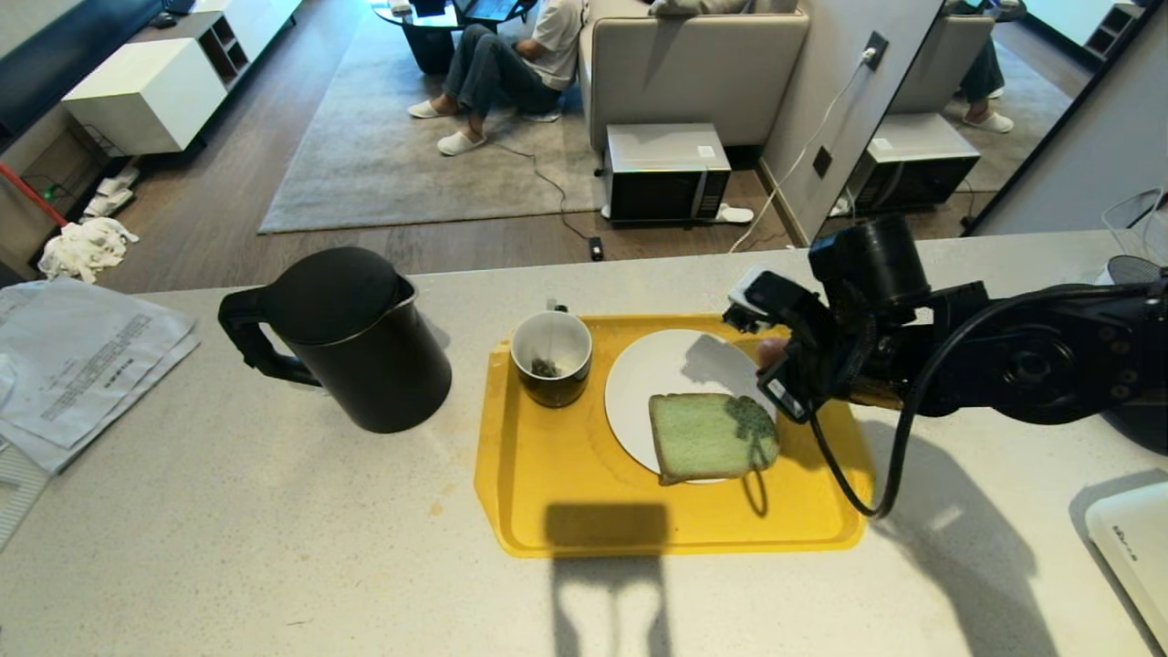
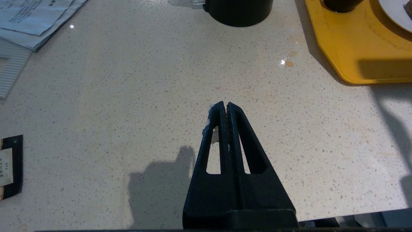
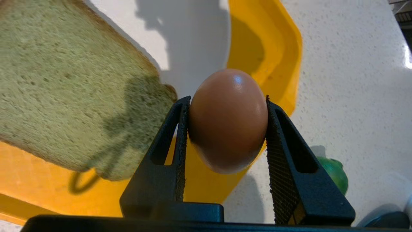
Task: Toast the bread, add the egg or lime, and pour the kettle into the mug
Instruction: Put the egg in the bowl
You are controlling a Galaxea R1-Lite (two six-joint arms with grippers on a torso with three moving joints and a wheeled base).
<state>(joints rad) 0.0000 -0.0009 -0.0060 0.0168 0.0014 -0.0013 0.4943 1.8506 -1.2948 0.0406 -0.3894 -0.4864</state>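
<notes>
The robot's right gripper will set the egg down on the white plate (image 1: 730, 372) (image 3: 189, 62) just behind the bread. The egg is now held above the plate's edge.
My right gripper (image 3: 227, 99) is shut on the egg (image 3: 228, 119), a smooth brown shell pinched between both pads. In the head view that gripper (image 1: 776, 358) hangs over the right edge of the white plate (image 1: 652, 365), just above and behind the bread (image 1: 707, 436). The pale green bread lies flat on the plate's near side, overhanging onto the yellow tray (image 1: 547, 511). The dark mug (image 1: 551, 358) with a teabag stands on the tray's far left corner. The black kettle (image 1: 351, 338) stands left of the tray. The lime (image 3: 334, 174) lies on the counter to the right, off the tray. My left gripper (image 2: 225, 104) is shut and empty over bare counter.
Papers (image 1: 82, 365) lie at the counter's left end. A white appliance (image 1: 1131, 547) sits at the near right corner. Beyond the counter's far edge are a microwave (image 1: 666, 173) on the floor and a seated person (image 1: 511, 64).
</notes>
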